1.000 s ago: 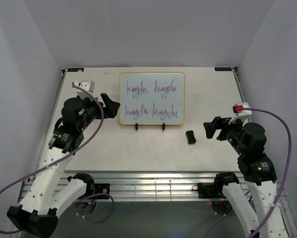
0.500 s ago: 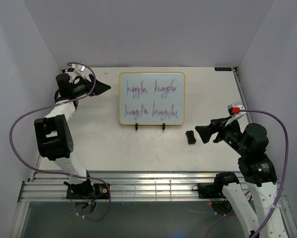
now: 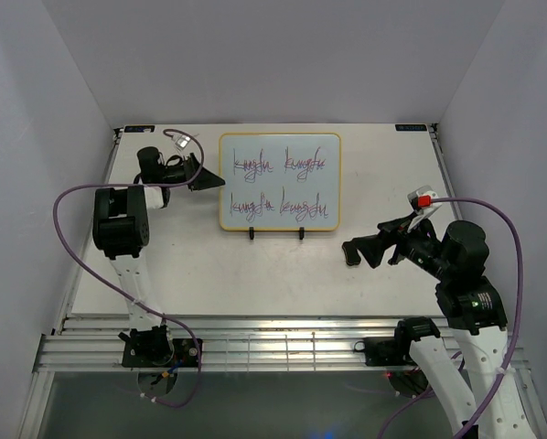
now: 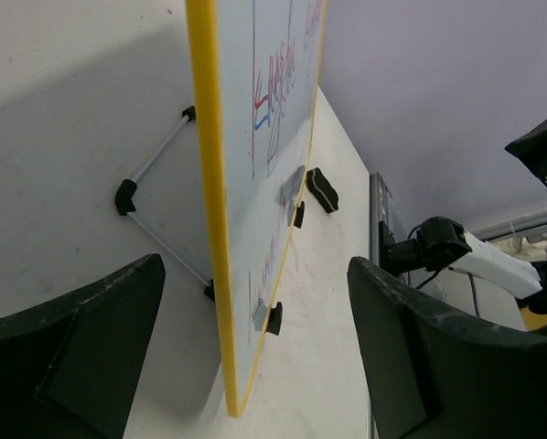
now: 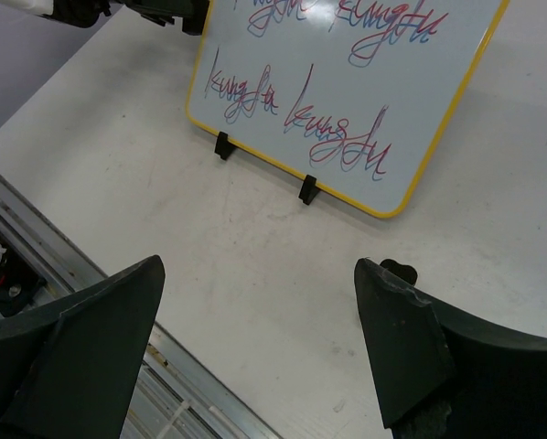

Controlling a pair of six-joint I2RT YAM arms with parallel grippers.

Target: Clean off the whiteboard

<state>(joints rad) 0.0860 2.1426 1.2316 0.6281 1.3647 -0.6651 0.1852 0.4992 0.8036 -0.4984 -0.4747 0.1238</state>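
The robot's right gripper should next move to the black eraser's narrow middle (image 3: pixel 351 253) and close there, because the eraser has to wipe the whiteboard.
The whiteboard (image 3: pixel 280 181) stands upright at the table's far middle, yellow-framed, with red-purple handwriting on it. My left gripper (image 3: pixel 208 176) is open at its left edge. In the left wrist view the board's yellow edge (image 4: pixel 209 183) runs between the fingers of the left gripper (image 4: pixel 255 265), with no visible touch. The small black eraser (image 4: pixel 322 190) lies on the table to the right of the board's right foot, slightly nearer the front. My right gripper (image 3: pixel 360 251) hovers open over the eraser. In the right wrist view the eraser (image 5: pixel 397 271) peeks out beside the right finger of the right gripper (image 5: pixel 257 265), with the whiteboard (image 5: pixel 347 91) beyond.
A wire stand (image 4: pixel 155 169) props the board from behind. Aluminium rails (image 3: pixel 283 343) run along the table's near edge. White walls close in the left, right and back sides. Purple cables (image 3: pixel 68 206) loop off both arms.
The left arm lowered its gripper to the board's left edge. The right gripper moved left and now hangs over the eraser.
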